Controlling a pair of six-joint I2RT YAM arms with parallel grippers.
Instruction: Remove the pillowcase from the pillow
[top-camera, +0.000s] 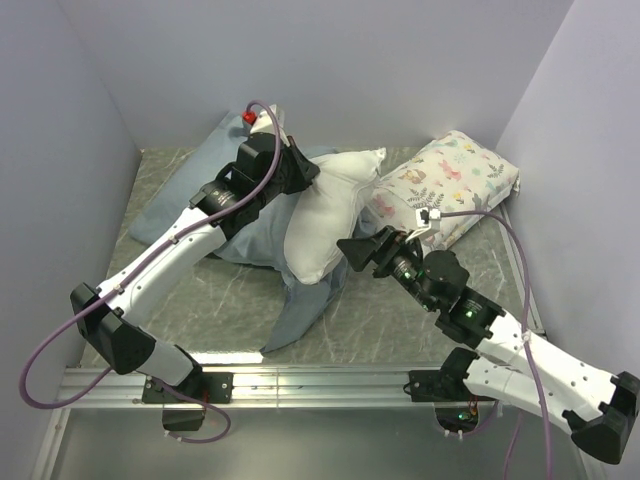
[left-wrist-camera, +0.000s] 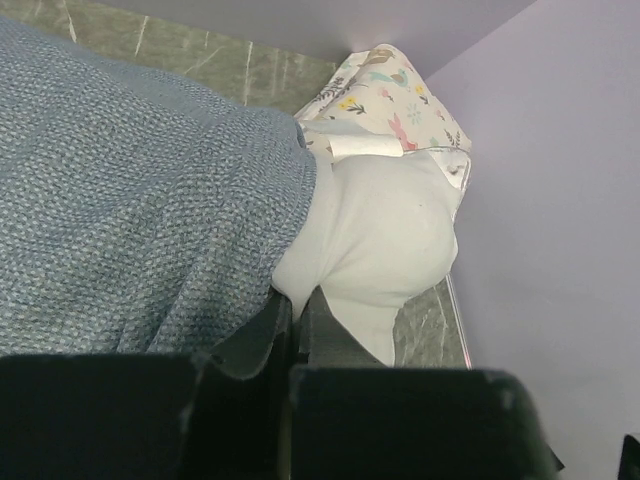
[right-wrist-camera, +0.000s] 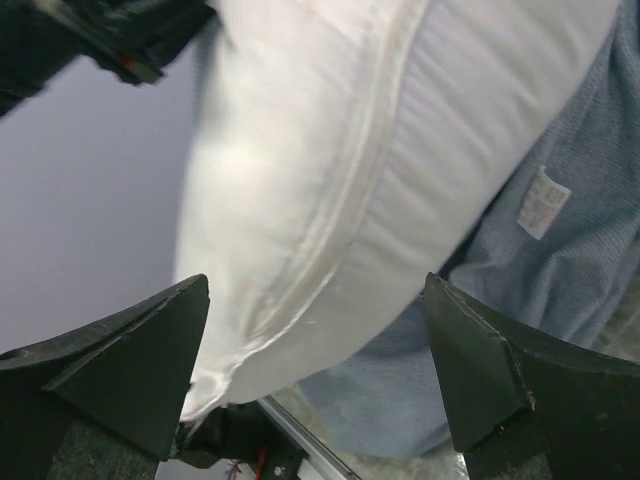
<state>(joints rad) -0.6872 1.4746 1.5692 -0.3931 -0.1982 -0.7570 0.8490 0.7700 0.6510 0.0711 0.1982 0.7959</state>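
My right gripper needs to close on the lower seamed edge (top-camera: 334, 240) (right-wrist-camera: 302, 290) of the white pillow, just above the trailing tail of the pillowcase.
The plump white pillow (top-camera: 325, 215) hangs partly lifted at the table's middle. It also shows in the left wrist view (left-wrist-camera: 385, 240) and in the right wrist view (right-wrist-camera: 330, 160). The pillowcase (top-camera: 245, 240) shows its grey-blue inner side; it lies bunched under and left of the pillow, with a tail (top-camera: 300, 310) trailing toward the front. My left gripper (top-camera: 305, 172) is shut on the pillow's upper edge (left-wrist-camera: 295, 305), with pillowcase cloth (left-wrist-camera: 130, 200) draped beside it. My right gripper (top-camera: 352, 250) is open, its jaws wide at the pillow's lower right side (right-wrist-camera: 318, 285), holding nothing.
A smaller flower-printed pillow (top-camera: 450, 180) lies at the back right, against the right wall. Walls close the table on three sides. A metal rail (top-camera: 320, 380) runs along the near edge. The pillowcase carries a white label (right-wrist-camera: 543, 203).
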